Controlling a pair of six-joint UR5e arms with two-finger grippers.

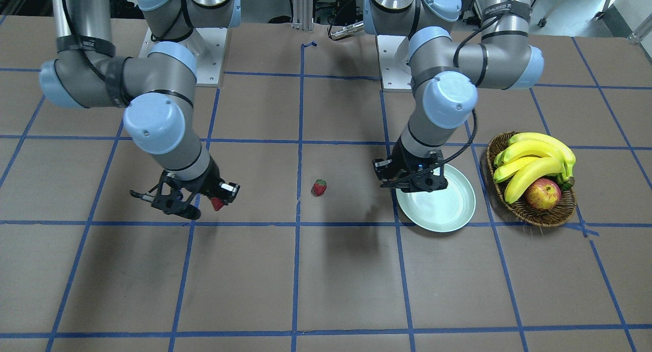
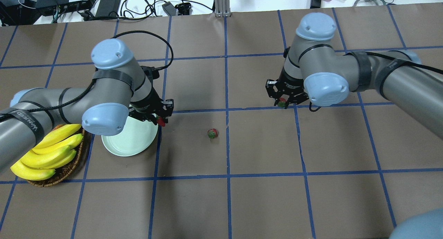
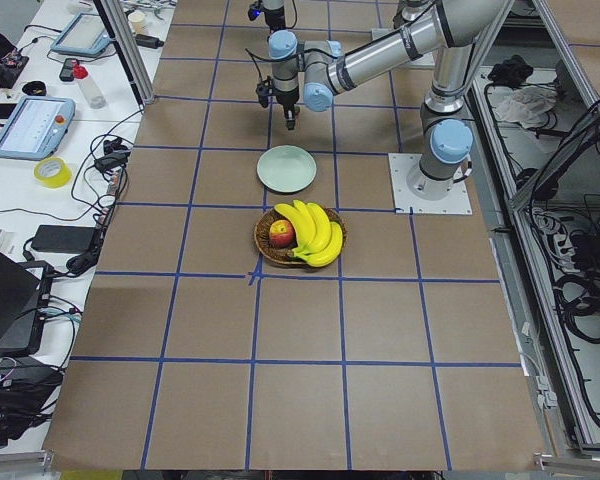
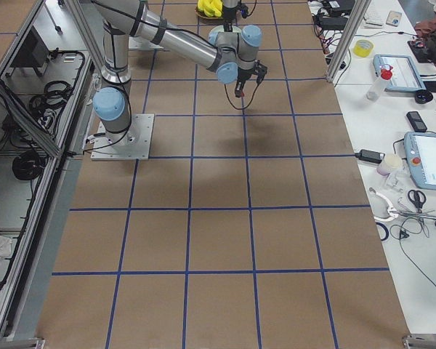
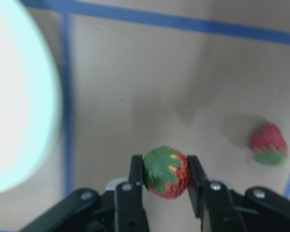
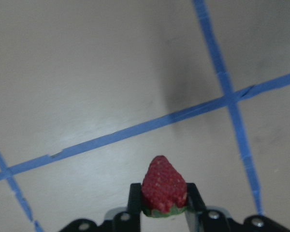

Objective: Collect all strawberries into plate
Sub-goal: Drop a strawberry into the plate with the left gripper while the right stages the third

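Next, I release my right gripper's strawberry on the table (image 1: pixel 347 163) between the third strawberry and pale green plate.
My left gripper (image 2: pixel 160 120) is shut on a strawberry (image 5: pixel 166 171), held above the table just beside the rim of the pale green plate (image 2: pixel 131 144). The plate also shows in the front view (image 1: pixel 448 209) and the left wrist view (image 5: pixel 14 96). My right gripper (image 2: pixel 282 102) is shut on a second strawberry (image 6: pixel 163 186), held above bare table far from the plate; it also shows in the front view (image 1: pixel 217 203). A third strawberry (image 2: pixel 212 133) lies on the table between the arms, also seen in the front view (image 1: pixel 319 187) and the left wrist view (image 5: pixel 268 144).
A brown wicker basket (image 1: pixel 547 217) with bananas (image 1: pixel 535 158) and a red-yellow apple (image 1: pixel 543 194) stands just beyond the plate on my left side. Blue tape lines grid the brown table top (image 2: pixel 263 145).
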